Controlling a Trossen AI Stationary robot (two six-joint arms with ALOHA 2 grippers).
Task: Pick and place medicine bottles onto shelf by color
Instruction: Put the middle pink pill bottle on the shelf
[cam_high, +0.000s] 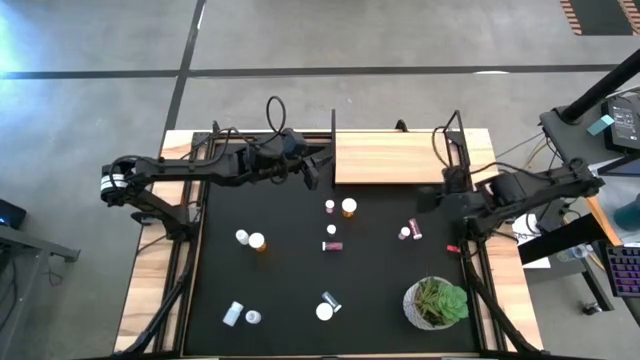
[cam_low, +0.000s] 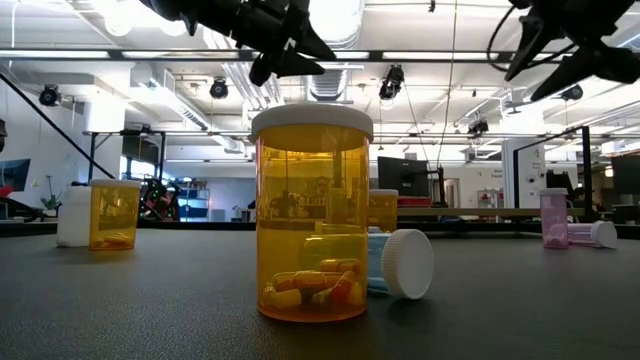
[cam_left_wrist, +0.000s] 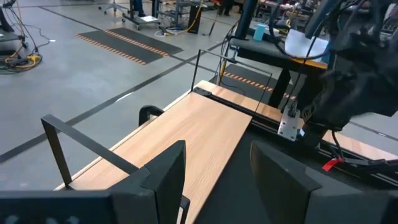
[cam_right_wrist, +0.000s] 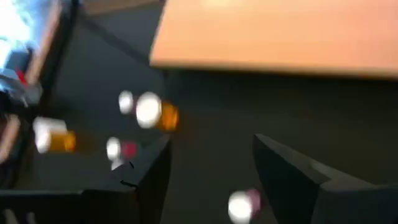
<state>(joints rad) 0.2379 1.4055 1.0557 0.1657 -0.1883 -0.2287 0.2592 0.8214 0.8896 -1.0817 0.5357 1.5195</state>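
Observation:
The white cap of the pink bottle (cam_high: 404, 233) (cam_right_wrist: 240, 207) standing beside the lying pink bottle, between the shelf and the potted plant, will be gripped by my right gripper.
The light-wood shelf (cam_high: 390, 158) stands at the far edge of the black mat; it also shows in the left wrist view (cam_left_wrist: 205, 130) and the right wrist view (cam_right_wrist: 273, 31). Several small white-capped bottles stand or lie on the mat: an orange one (cam_high: 348, 207), a small pink one (cam_high: 329, 206), a maroon one lying (cam_high: 332, 245), a pink one (cam_high: 408, 232), an orange one (cam_high: 257, 241) beside a white one (cam_high: 241, 237). My left gripper (cam_left_wrist: 217, 180) is open and empty, in the air by the shelf's left end (cam_high: 312, 172). My right gripper (cam_right_wrist: 211, 180) is open and empty, above the mat near the shelf's right end (cam_high: 428, 200).
A green potted plant (cam_high: 436, 303) stands at the mat's near right corner. More bottles lie near the near edge (cam_high: 233, 313) (cam_high: 324, 311). In the low view an orange bottle (cam_low: 311, 215) stands close in front, with a fallen bottle (cam_low: 400, 262) behind it. Black posts (cam_left_wrist: 56, 149) rise from the shelf.

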